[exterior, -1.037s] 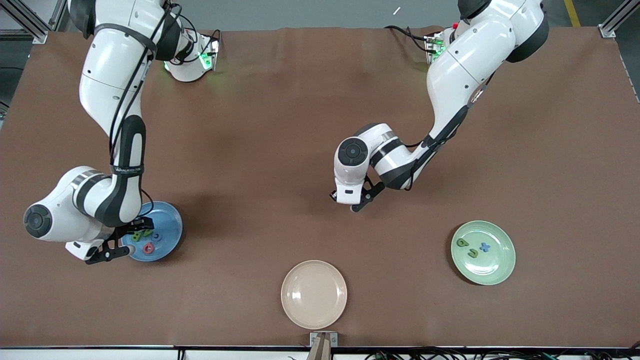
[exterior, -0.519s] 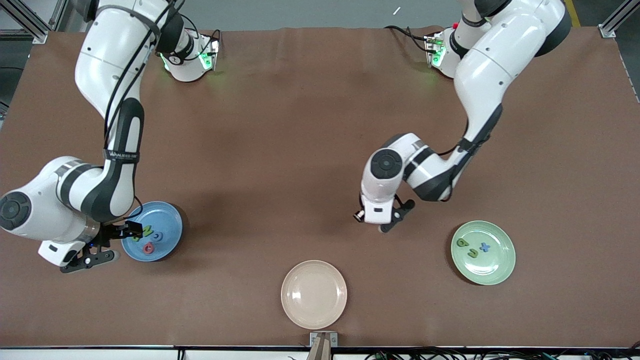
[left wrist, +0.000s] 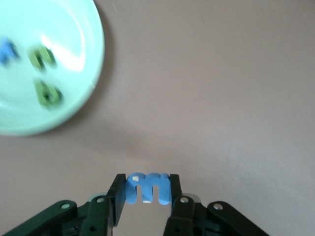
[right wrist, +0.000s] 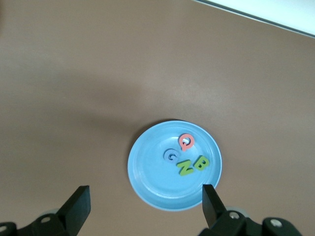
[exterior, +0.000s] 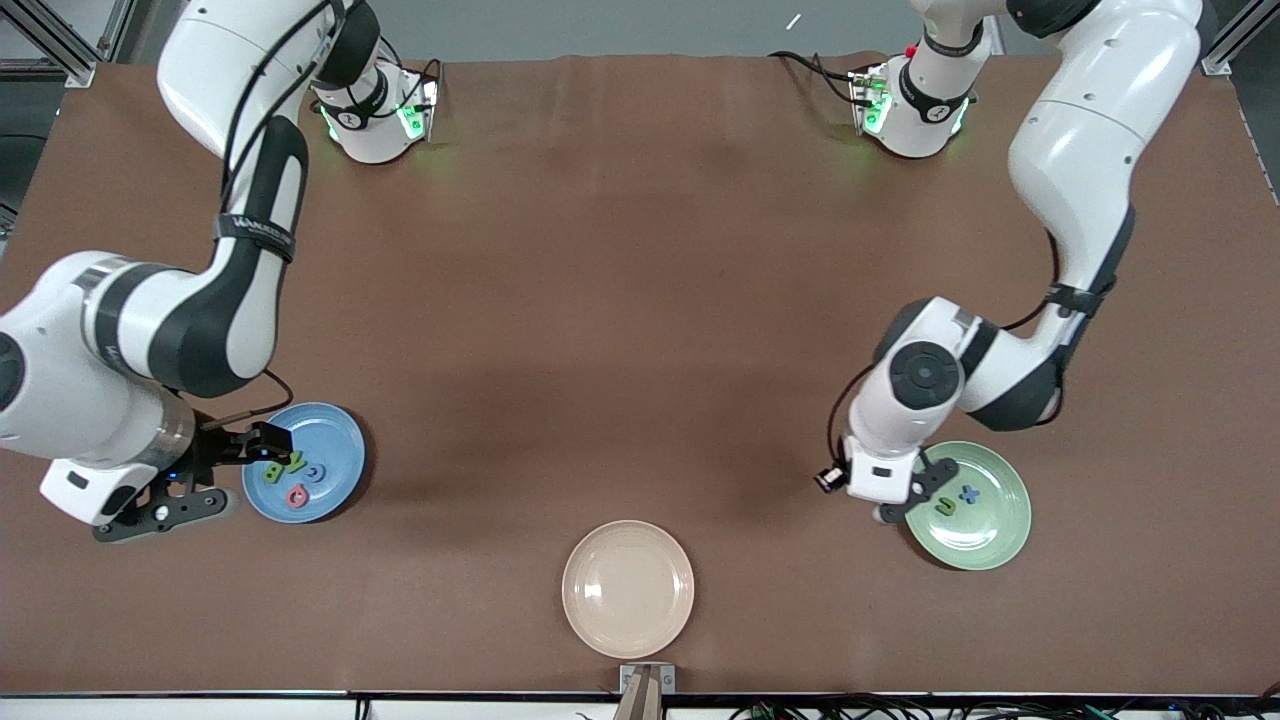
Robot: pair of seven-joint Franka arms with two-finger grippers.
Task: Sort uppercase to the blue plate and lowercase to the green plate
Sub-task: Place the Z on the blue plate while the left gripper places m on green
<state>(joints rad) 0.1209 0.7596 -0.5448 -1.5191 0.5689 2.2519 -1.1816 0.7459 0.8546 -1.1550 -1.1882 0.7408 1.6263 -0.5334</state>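
Observation:
The robot's left gripper needs to set the blue m, now hanging just beside the green plate, down on the green plate (exterior: pixel 980 515) (left wrist: pixel 17 24) next to the blue x, toward the front edge of the table.
My left gripper (left wrist: pixel 147 194) is shut on a blue lowercase m (left wrist: pixel 147 188) and hangs over the table just beside the green plate (left wrist: pixel 74 29). That plate (exterior: pixel 985 535) holds a blue x (left wrist: pixel 6 51) and two green lowercase letters (left wrist: pixel 42 56). In the front view the left gripper (exterior: pixel 905 498) overlaps the plate's rim. My right gripper (right wrist: pixel 143 201) is open and empty by the blue plate (right wrist: pixel 147 167), at its rim (exterior: pixel 335 440). On this plate lie the uppercase letters: pink Q (right wrist: pixel 186 142), blue G (right wrist: pixel 171 156), green N (right wrist: pixel 185 167), green B (right wrist: pixel 201 163).
A beige plate (exterior: pixel 628 588) sits empty near the table's front edge, between the two coloured plates. Both arm bases stand along the edge farthest from the front camera.
The left arm has swung with the m from mid-table toward the green plate. The right gripper has opened wider and drawn back off the blue plate.

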